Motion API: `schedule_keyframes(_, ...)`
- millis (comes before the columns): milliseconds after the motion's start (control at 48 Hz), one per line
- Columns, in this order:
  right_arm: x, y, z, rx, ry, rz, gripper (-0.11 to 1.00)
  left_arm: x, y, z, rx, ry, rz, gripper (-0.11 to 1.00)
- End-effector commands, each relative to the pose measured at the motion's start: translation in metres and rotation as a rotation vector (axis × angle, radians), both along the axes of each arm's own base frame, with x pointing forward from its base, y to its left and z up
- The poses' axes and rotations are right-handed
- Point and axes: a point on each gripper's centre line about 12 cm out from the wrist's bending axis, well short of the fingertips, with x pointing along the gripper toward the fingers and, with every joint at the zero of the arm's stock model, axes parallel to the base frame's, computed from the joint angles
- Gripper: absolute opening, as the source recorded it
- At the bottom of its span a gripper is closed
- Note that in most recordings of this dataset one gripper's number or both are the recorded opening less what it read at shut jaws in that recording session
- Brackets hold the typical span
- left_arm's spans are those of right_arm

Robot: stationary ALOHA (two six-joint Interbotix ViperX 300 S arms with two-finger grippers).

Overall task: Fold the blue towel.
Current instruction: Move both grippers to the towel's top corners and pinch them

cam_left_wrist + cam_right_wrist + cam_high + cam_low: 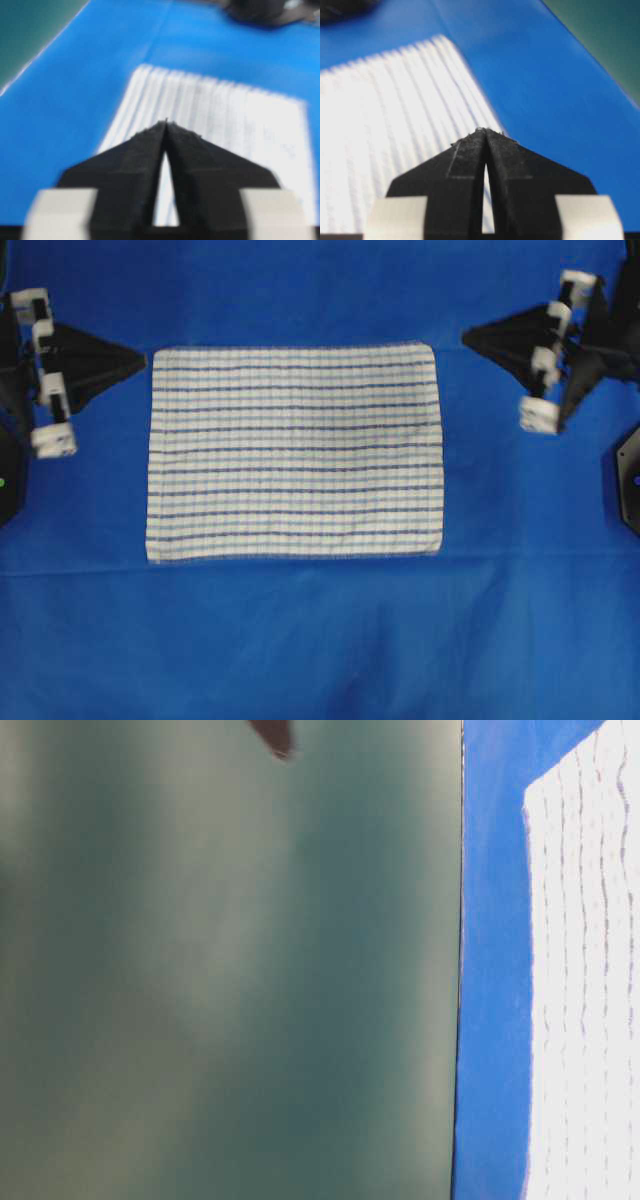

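Observation:
Next, I lower my right gripper and close it on the blue towel's far corner (427, 346) on its own side, still well below its fingers.
The blue towel (295, 452), white with thin blue check stripes, lies flat and unfolded in the middle of the blue table covering (320, 640). It also shows in the table-level view (590, 990), the left wrist view (220, 120) and the right wrist view (385, 110). My left gripper (143, 361) hovers just off the towel's far-left corner, its black tips together and nothing between them (166, 123). My right gripper (466, 337) sits just off the far-right corner, tips also together and empty (486, 131).
The plain blue covering spreads over the whole table around the towel. A dark green surface (230, 980) beyond the table edge fills most of the table-level view and shows in the corners of both wrist views (605, 40). The arm bases stand at the left (12, 470) and right (628, 480) edges.

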Motion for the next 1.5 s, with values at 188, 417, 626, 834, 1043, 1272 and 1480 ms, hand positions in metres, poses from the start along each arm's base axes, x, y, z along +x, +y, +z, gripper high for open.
schedule_keyframes(188,0.02,-0.047,-0.045,0.105,0.244,-0.116,0.48,-0.001,0.031,-0.041,-0.035,0.105,0.133,0.75)
schedule_keyframes(417,0.036,-0.064,-0.083,0.136,0.325,-0.131,0.55,-0.006,0.052,-0.087,-0.074,0.216,0.221,0.87)
schedule_keyframes(626,0.039,-0.076,-0.114,0.168,0.386,-0.154,0.55,0.003,0.061,-0.117,-0.101,0.285,0.234,0.87)
schedule_keyframes(834,0.043,-0.079,-0.132,0.181,0.412,-0.156,0.55,0.006,0.069,-0.136,-0.132,0.348,0.252,0.85)
schedule_keyframes(1043,0.045,-0.08,-0.136,0.182,0.424,-0.152,0.39,0.004,0.069,-0.142,-0.149,0.389,0.255,0.65)
schedule_keyframes(1272,0.045,-0.078,-0.137,0.181,0.429,-0.146,0.07,0.008,0.071,-0.153,-0.177,0.447,0.252,0.1)
schedule_keyframes(1480,0.045,-0.077,-0.138,0.183,0.432,-0.142,0.07,0.008,0.072,-0.153,-0.178,0.446,0.253,0.03)
